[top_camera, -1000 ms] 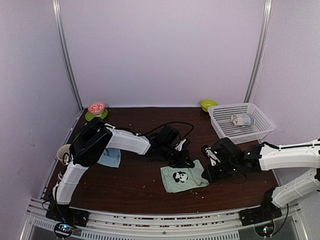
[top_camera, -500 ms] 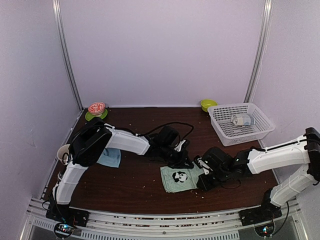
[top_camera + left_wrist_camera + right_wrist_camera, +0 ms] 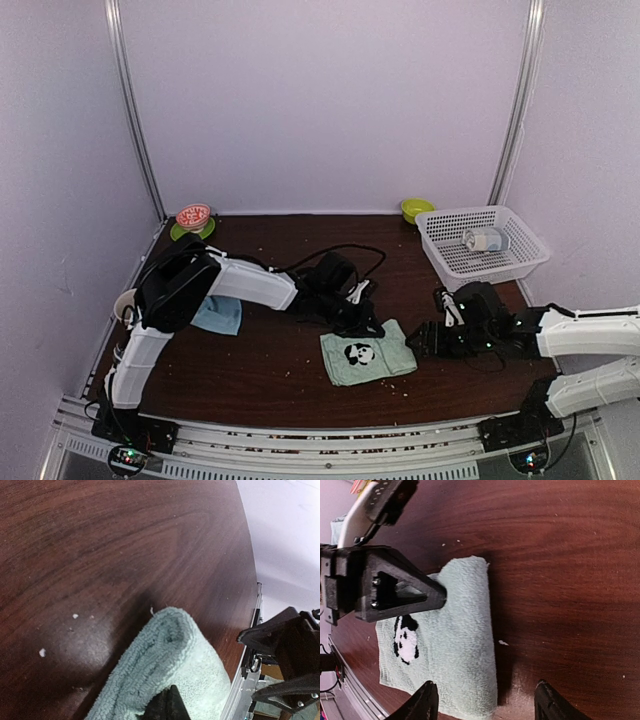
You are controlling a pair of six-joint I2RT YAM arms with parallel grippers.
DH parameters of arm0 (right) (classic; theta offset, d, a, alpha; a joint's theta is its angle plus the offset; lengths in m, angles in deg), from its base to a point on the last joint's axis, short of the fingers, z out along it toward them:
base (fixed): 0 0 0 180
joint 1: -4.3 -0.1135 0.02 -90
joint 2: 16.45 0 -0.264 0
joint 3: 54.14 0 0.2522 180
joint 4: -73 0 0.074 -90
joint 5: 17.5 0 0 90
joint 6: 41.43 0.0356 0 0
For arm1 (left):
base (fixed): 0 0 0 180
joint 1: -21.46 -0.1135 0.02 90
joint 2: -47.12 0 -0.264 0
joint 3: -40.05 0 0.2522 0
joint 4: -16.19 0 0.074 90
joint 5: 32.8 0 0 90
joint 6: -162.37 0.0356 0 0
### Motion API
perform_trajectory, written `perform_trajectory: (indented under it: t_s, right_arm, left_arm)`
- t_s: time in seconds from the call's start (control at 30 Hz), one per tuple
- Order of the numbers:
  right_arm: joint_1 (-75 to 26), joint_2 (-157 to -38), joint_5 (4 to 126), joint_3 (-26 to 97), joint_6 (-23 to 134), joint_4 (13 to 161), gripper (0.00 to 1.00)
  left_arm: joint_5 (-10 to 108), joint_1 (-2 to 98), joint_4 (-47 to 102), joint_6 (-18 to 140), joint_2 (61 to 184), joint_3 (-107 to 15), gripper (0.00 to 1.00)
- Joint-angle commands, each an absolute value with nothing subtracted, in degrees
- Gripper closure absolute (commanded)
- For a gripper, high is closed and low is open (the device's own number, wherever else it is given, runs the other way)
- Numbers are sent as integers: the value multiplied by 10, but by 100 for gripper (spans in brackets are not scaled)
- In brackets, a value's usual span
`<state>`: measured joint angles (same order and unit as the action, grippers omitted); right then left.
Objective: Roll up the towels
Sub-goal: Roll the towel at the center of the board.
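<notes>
My left gripper is pressing on the far end of the towel's folded edge. It should shift past the panda mark while my right gripper takes the edge's middle (image 3: 474,642).
The pale sage-green towel (image 3: 367,353) with a panda mark lies flat near the table's front, its right edge folded over into a thick hem (image 3: 485,630). My left gripper (image 3: 375,327) is shut, its tip (image 3: 169,702) pressing down on the green towel's (image 3: 165,665) far edge. My right gripper (image 3: 420,341) stands open just right of the towel; in the right wrist view one finger (image 3: 425,700) hovers over the cloth, the other (image 3: 546,697) over bare wood. The light blue towel (image 3: 220,315) lies crumpled at the left, under the left arm.
A white basket (image 3: 520,262) with a cup (image 3: 485,240) lying in it stands at the back right, a green bowl (image 3: 417,209) beside it. A patterned bowl (image 3: 193,216) sits at the back left, a mug (image 3: 127,305) at the left edge. Crumbs dot the wood.
My right gripper has opened and drawn back to the right, off the green towel's edge. The left gripper stays shut on the same spot of the towel.
</notes>
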<state>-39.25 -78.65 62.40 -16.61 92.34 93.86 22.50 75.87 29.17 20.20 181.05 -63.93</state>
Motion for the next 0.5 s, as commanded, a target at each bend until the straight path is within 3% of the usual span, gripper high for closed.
perform_trajectory:
  t_s: [0.0,0.47]
  right_arm:
    - [-363,-814,565,-197,988,823,35]
    - [-346,-962,462,-250,1043,647,46]
  left_arm:
    - [245,754,318,211,1800,-623,100]
    - [245,755,321,210,1799,-626,100]
